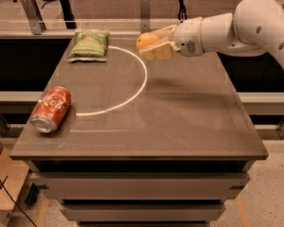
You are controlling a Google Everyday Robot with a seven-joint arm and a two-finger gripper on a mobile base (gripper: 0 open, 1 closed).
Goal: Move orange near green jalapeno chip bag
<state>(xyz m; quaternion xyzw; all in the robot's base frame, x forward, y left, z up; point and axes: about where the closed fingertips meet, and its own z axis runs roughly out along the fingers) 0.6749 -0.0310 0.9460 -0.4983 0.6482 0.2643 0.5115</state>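
Note:
Next, I let go of the orange on the table (pixel 114 58) between the green jalapeno chip bag and the white arc.
The orange (pixel 145 40) is a round orange fruit held between the pale fingers of my gripper (pixel 154 43), which is shut on it. The gripper holds it above the far middle of the table, over the white arc line. The green jalapeno chip bag (pixel 89 45) lies flat at the table's far left corner, to the left of the orange and apart from it. My white arm (pixel 236 27) reaches in from the upper right.
A red soda can (pixel 51 109) lies on its side near the table's left edge. A white arc (pixel 132 86) is painted on the brown table (pixel 180 126). Metal rails and posts stand behind the far edge.

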